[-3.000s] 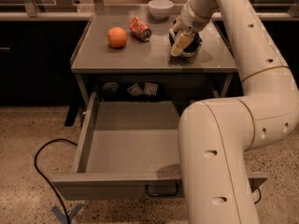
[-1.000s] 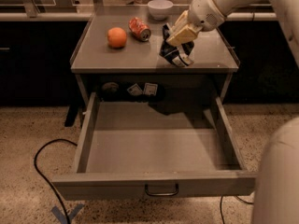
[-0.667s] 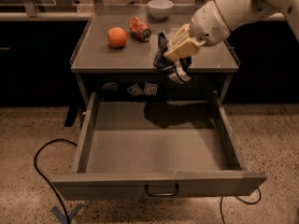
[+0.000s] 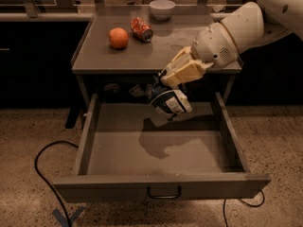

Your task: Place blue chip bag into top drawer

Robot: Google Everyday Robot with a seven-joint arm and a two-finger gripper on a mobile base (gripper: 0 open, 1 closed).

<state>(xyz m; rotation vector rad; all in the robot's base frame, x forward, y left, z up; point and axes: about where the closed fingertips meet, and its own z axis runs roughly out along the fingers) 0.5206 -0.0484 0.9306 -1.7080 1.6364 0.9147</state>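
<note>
The robot's gripper will release the blue chip bag on the middle of the top drawer's bottom (image 4: 173,142), roughly in line with the drawer's handle.
The blue chip bag (image 4: 169,100), dark navy with white patches, hangs in my gripper (image 4: 166,85) above the back of the open top drawer (image 4: 161,186). The gripper's cream fingers are shut on the top of the bag. The arm reaches in from the upper right over the table's front edge. The drawer is pulled fully out, grey, with a small dark handle (image 4: 164,193) at the centre of its front panel. The bag's shadow falls on the drawer floor below it.
On the grey table top (image 4: 94,56) lie an orange (image 4: 118,38), a tipped orange-red soda can (image 4: 141,29) and a white bowl (image 4: 162,8) at the back. A black cable (image 4: 42,169) runs across the floor at the left.
My gripper has carried the bag off the table top, forward and down, so it now hangs over the open drawer's back part.
</note>
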